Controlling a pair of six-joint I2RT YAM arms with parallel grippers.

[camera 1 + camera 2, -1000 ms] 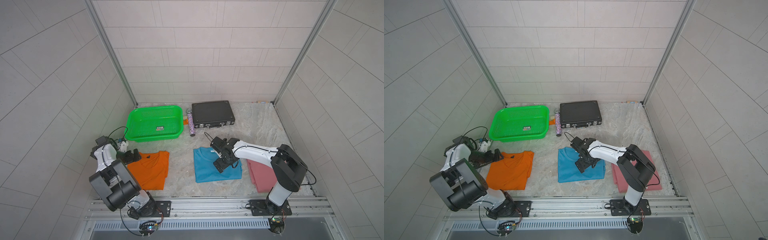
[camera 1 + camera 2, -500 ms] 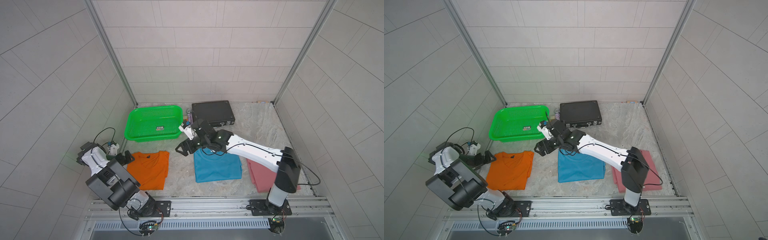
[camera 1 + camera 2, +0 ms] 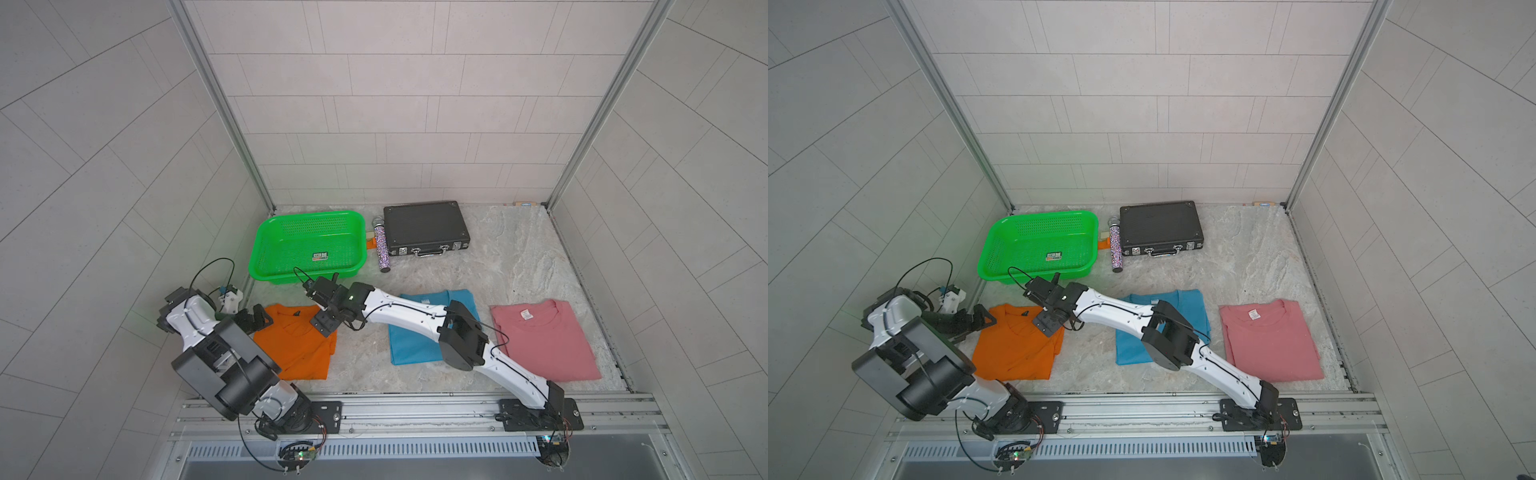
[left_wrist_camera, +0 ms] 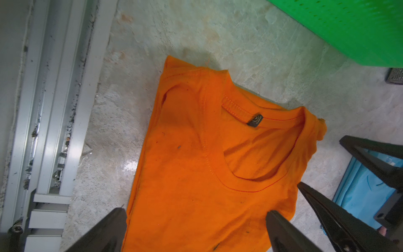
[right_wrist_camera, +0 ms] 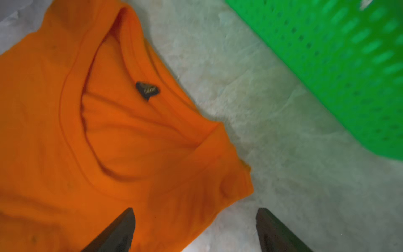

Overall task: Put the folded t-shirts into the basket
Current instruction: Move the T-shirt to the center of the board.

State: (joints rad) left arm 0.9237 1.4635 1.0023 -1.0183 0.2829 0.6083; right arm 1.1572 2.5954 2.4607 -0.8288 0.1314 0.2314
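The fingers of my left gripper need to close on the orange t-shirt's side edge [image 3: 265, 314] [image 4: 157, 97] just below its shoulder corner, on the side away from the blue t-shirt.
Three folded t-shirts lie in a row on the stone floor: orange [image 3: 297, 353] [image 3: 1017, 353], sky blue [image 3: 409, 349] [image 3: 1131, 351], dusty pink [image 3: 544, 345] [image 3: 1271, 345]. Behind the orange one stands the green basket [image 3: 311, 215] [image 3: 1046, 215], with no shirt in it. My left gripper [image 3: 259, 318] [image 4: 195, 215] is open at the orange tee's [image 4: 207, 163] left collar-end edge. My right gripper [image 3: 326, 324] [image 5: 194, 212] is open over its right collar-end corner [image 5: 229, 187], nothing between the fingers. The right arm lies across the blue tee.
A black briefcase [image 3: 426, 226] lies at the back, a glittery tube [image 3: 381, 249] between it and the basket. The basket wall [image 5: 338, 54] is close beyond the orange tee. Tiled walls close in both sides; an aluminium rail [image 3: 415, 409] runs along the front.
My right arm has swung left from the blue tee to the orange tee's right collar corner. The left gripper stays by the tee's left edge, its arm shifted slightly.
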